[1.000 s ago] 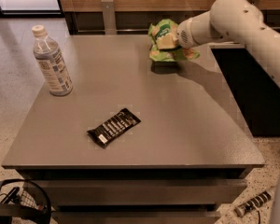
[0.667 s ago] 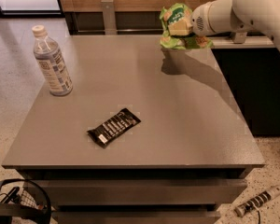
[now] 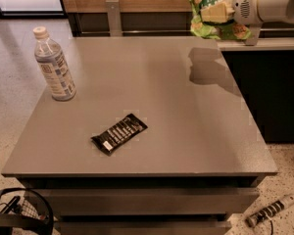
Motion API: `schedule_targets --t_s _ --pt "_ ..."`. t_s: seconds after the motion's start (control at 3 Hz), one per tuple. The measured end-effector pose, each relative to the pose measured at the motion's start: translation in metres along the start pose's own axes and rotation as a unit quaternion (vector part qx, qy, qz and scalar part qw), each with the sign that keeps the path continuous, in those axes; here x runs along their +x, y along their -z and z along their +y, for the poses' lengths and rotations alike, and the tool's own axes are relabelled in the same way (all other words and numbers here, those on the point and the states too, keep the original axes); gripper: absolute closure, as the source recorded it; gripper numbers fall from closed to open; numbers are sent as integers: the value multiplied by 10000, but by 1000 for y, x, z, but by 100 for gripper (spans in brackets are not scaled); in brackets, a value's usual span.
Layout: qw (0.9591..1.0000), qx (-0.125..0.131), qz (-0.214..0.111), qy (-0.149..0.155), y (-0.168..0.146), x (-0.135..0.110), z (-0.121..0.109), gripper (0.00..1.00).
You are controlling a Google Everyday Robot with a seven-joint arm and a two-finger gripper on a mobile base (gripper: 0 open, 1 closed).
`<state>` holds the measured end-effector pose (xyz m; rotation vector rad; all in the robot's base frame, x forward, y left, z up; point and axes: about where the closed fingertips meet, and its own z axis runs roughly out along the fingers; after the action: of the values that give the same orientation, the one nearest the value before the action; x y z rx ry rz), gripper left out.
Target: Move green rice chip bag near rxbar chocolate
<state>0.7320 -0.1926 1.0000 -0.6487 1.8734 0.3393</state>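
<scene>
Next, my gripper lets go of the green rice chip bag between the rxbar chocolate and the dark counter (image 3: 202, 131). The bag is now held in the air.
The green rice chip bag (image 3: 209, 10) is a crinkly light-green pouch held in the air above the table's far right corner. My gripper (image 3: 214, 12) is shut on the bag, with the white arm reaching in from the upper right. The rxbar chocolate (image 3: 119, 133) is a small flat black wrapper with white lettering. It lies on the grey table (image 3: 176, 111) near the front, left of centre, far from the bag.
A clear water bottle (image 3: 54, 65) with a white cap stands at the table's far left. A dark counter (image 3: 264, 72) adjoins the table on the right. A metal post (image 3: 113, 16) stands behind the table. A cable end (image 3: 270, 211) lies on the floor at lower right.
The gripper has lifted the bag off the table's far right corner and raised it up and to the right. The bar and bottle have not moved.
</scene>
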Motion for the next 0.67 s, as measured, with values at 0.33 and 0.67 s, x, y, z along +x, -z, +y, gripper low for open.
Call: schedule_targets --t_s 0.33,0.67 --pt "9997 -224 131 39 39 5 7 100" --pt "9981 -481 383 82 86 19 31 100"
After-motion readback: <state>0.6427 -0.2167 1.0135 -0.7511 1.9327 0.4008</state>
